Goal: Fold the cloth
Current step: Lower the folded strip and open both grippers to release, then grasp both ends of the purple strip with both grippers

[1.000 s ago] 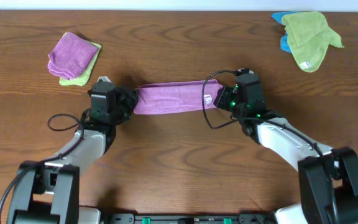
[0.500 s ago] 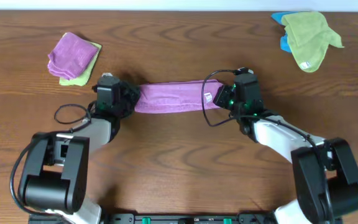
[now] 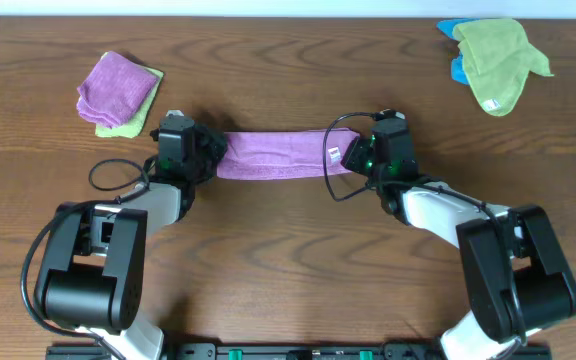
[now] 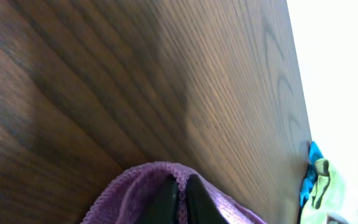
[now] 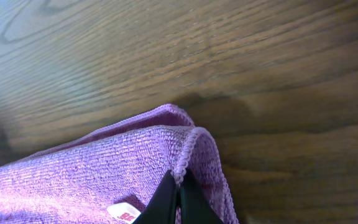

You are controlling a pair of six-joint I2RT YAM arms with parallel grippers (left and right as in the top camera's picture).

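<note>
The purple cloth's very edge is in my left gripper, which should open, then shut and press the cloth [image 3: 244,160] down farther in with its tips to hold it while my right gripper moves its end.
A purple cloth [image 3: 276,156] lies as a long folded strip across the middle of the wooden table, stretched between my two grippers. My left gripper [image 3: 211,157] is shut on its left end; in the left wrist view the dark fingers [image 4: 181,194] pinch the purple cloth edge [image 4: 129,186]. My right gripper [image 3: 349,156] is shut on the right end; in the right wrist view the fingers [image 5: 178,194] pinch the hemmed edge of the cloth [image 5: 92,168], with a white label showing beside them.
A folded purple cloth on a yellow-green one [image 3: 118,92] lies at the back left. A green cloth over a blue one [image 3: 496,56] lies at the back right; it also shows in the left wrist view [image 4: 316,180]. Bare wood lies in front of the strip.
My left gripper has moved a little away from me, with both cloth ends held. The strip has shifted slightly toward the far side and stays stretched.
</note>
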